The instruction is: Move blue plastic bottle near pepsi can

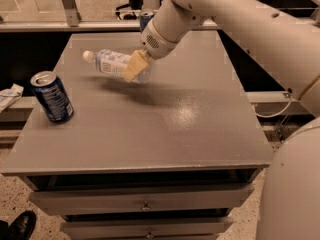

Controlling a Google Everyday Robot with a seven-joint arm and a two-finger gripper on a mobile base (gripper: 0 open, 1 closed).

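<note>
My gripper is going to set the blue plastic bottle, now sideways above the table, down on the grey table (pixel 90 87) next to the pepsi can and let go, with the bottle's cap just behind the can.
The blue plastic bottle (pixel 109 62) is clear with a white cap and a pale blue-and-white label. It lies sideways in the air above the grey table (pixel 165 119), cap pointing left. My gripper (pixel 134 67) is shut on the bottle's right end, with a tan finger (pixel 132 66) across it. The pepsi can (pixel 52 96) is dark blue with white lettering and a silver top. It stands upright near the table's left edge, below and to the left of the bottle.
A slimmer blue can (pixel 145 19) stands at the table's back edge, mostly hidden behind my arm (pixel 225 14). A white object (pixel 9 96) lies off the table's left side. Drawers sit under the front edge. A black shoe (pixel 20 226) is on the floor at lower left.
</note>
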